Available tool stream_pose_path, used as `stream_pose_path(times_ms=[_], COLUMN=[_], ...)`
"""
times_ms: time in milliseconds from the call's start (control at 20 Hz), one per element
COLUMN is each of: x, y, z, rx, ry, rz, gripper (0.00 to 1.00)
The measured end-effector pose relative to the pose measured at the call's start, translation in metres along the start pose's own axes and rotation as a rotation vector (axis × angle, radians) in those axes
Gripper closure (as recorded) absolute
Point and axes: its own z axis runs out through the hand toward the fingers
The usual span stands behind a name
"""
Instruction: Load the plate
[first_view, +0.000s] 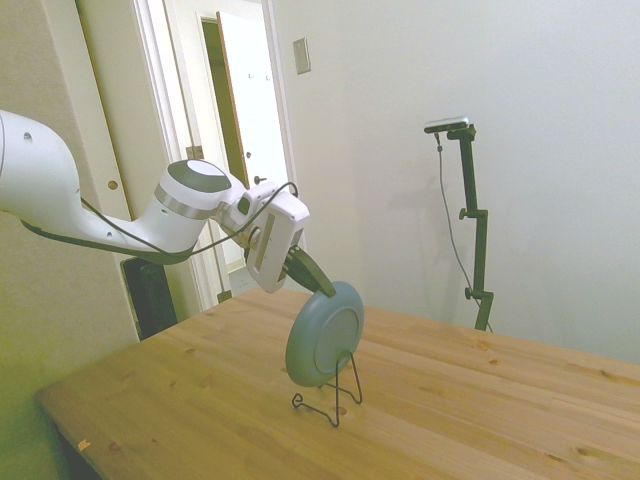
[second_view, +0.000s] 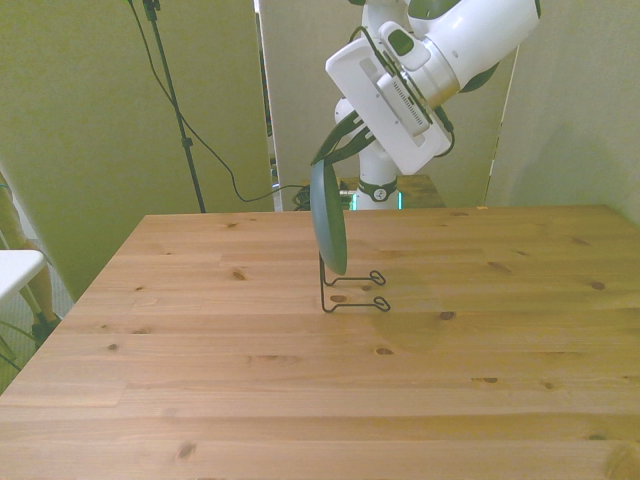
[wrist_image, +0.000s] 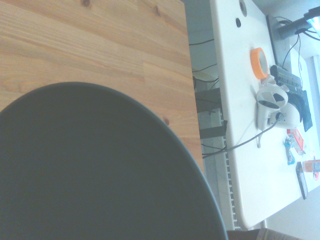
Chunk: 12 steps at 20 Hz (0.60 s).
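I will release the grey-green plate on edge between the upright back and curled ends of the wire stand (second_view: 345, 296).
The grey-green plate (first_view: 325, 346) is held on edge, tilted, with its lower rim just above the base of the thin black wire stand (first_view: 334, 406) near the middle of the wooden table (first_view: 180, 400). My gripper (first_view: 322, 286) comes down at a slant from the left and is shut on the plate's upper rim. In the front view the plate (second_view: 330, 225) shows nearly edge-on above the wire stand (second_view: 356, 299), with the gripper (second_view: 324, 160) at its top. In the wrist view the plate (wrist_image: 100, 170) appears as a large dark disc over the table (wrist_image: 100, 45).
Beyond the table's edge the wrist view shows a white desk (wrist_image: 235, 125) with an orange tape roll (wrist_image: 259, 62) and small clutter. A white object (second_view: 15, 272) sits off the front view's left. A doorway (first_view: 240, 110) lies behind the arm.
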Motion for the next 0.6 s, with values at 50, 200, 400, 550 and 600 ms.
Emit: stream_pose_path(times_ms=[50,200,400,550,600], x=[-0.002,-0.009,-0.018,-0.026,-0.029], y=[-0.003,-0.013,-0.025,-0.037,-0.041], z=[0.001,0.004,0.01,0.013,0.015], rx=[-0.001,-0.004,-0.007,-0.006,-0.005], ry=[-0.001,-0.005,-0.012,-0.015,-0.016], rz=[-0.002,-0.011,-0.022,-0.028,-0.03], gripper=[1.0,1.0,1.0,1.0,1.0])
